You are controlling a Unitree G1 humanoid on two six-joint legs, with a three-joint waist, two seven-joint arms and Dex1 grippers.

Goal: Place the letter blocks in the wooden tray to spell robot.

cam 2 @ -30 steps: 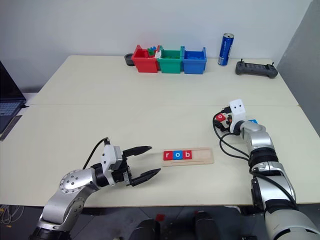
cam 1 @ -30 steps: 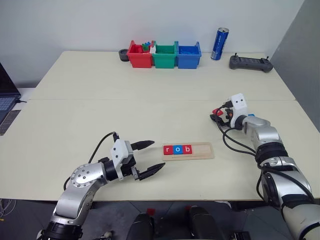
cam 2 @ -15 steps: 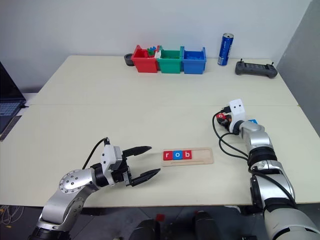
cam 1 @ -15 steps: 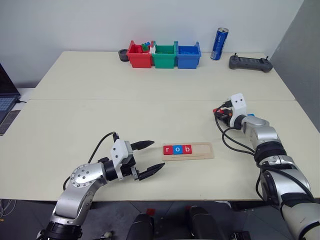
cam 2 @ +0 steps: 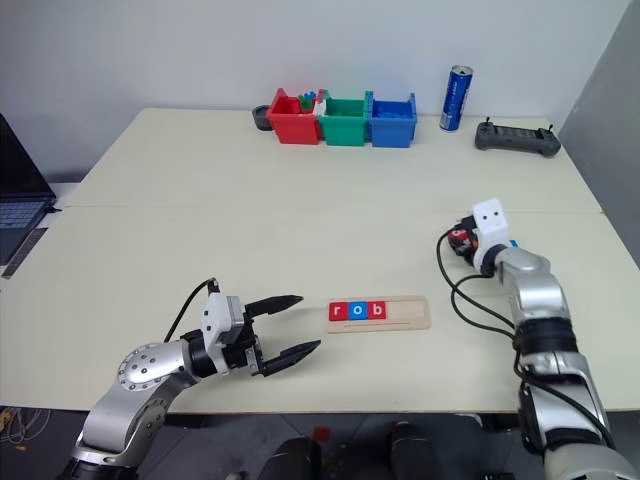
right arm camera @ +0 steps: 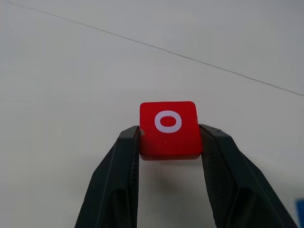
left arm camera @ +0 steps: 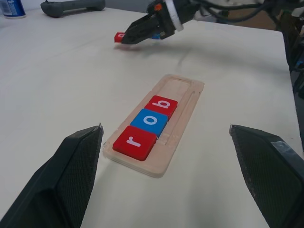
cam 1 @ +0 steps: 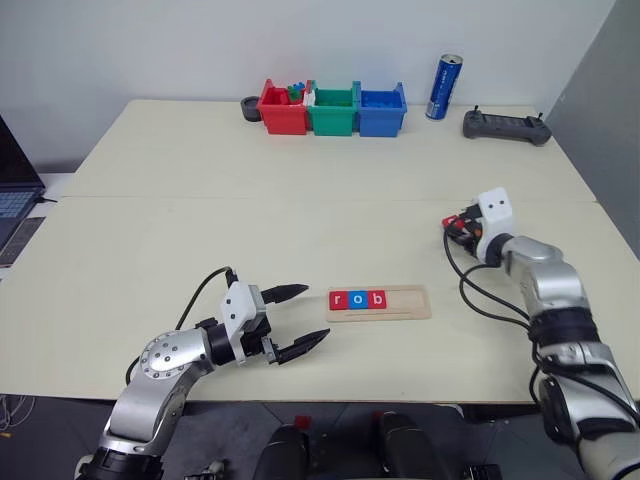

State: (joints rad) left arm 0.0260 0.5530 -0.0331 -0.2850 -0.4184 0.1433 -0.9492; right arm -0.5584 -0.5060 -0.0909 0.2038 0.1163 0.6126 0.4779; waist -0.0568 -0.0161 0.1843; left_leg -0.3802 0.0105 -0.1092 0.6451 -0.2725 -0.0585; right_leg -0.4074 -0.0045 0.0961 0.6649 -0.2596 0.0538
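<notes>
The red o block will go from my right gripper onto the bare table point(cam 1: 452, 299) beside the wooden tray's empty end.
The wooden tray point(cam 1: 408, 301) lies near the table's front edge, with the red r point(cam 1: 336, 299), blue o point(cam 1: 356, 299) and red b point(cam 1: 375, 299) blocks filling its left part. My right gripper point(right arm camera: 169, 131) is shut on a red o block point(right arm camera: 168, 127) and holds it just above the table, to the right of and beyond the tray point(left arm camera: 186, 89). A small blue bit, perhaps another block point(cam 2: 512, 243), lies by that wrist. My left gripper point(cam 1: 298, 320) stands open and empty just left of the tray.
Red point(cam 1: 281, 108), green point(cam 1: 332, 110) and blue point(cam 1: 381, 110) bins line the table's far edge. A blue can point(cam 1: 441, 73) and a black controller point(cam 1: 505, 125) sit to their right. A laptop point(cam 1: 12, 190) is off the left edge.
My right gripper has shut on the red o block, then drawn back and to the right with it, slightly raised. The left arm has stayed put.
</notes>
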